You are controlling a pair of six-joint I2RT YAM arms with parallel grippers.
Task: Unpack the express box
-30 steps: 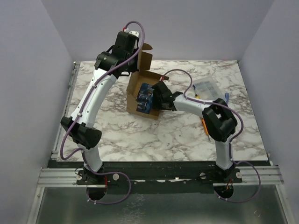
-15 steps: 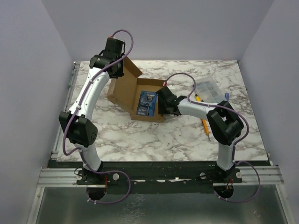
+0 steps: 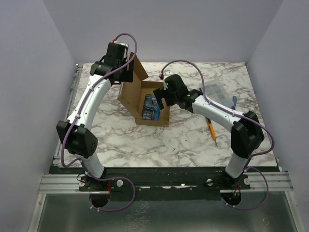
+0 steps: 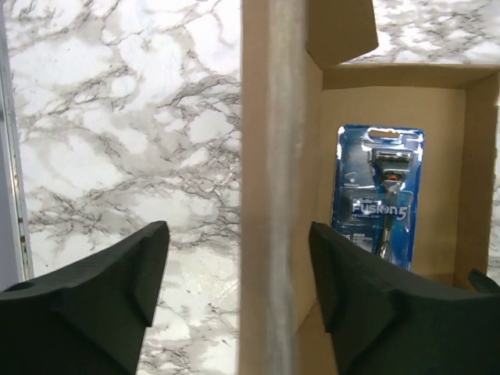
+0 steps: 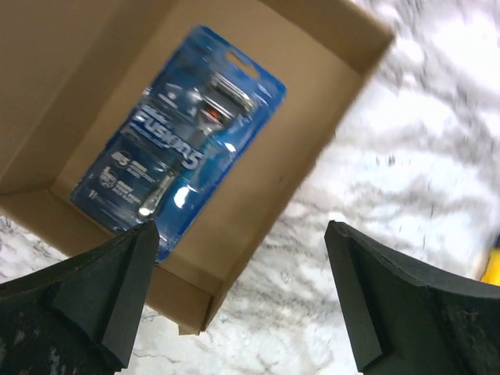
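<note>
My right gripper needs to close inside the express box on the middle of the blue razor package [image 3: 150, 107] [image 5: 170, 141], at the package's Fusion label.
The express box [image 3: 137, 94] lies open in the middle of the table, its brown lid [image 3: 135, 71] tilted up on the far-left side. A blue razor package [image 3: 151, 106] lies flat on the box floor. My left gripper [image 3: 127, 72] is open at the lid. In the left wrist view the lid edge [image 4: 269, 195] runs between the spread fingers [image 4: 117, 289] with a gap on both sides, and the blue package [image 4: 379, 195] shows beyond it. My right gripper [image 3: 161, 96] hangs open above the box's right wall [image 5: 328, 101], over the blue package [image 5: 180, 148], holding nothing.
A small clear plastic case [image 3: 215, 91] sits at the right back. An orange-handled screwdriver [image 3: 211, 128] lies on the marble to the right of the box, with a small blue item [image 3: 233, 100] near the case. Purple walls close the table on three sides.
The left gripper has let go of the lid and opened. The right gripper has opened wide and lifted away from the box's right wall. The box has shifted slightly.
</note>
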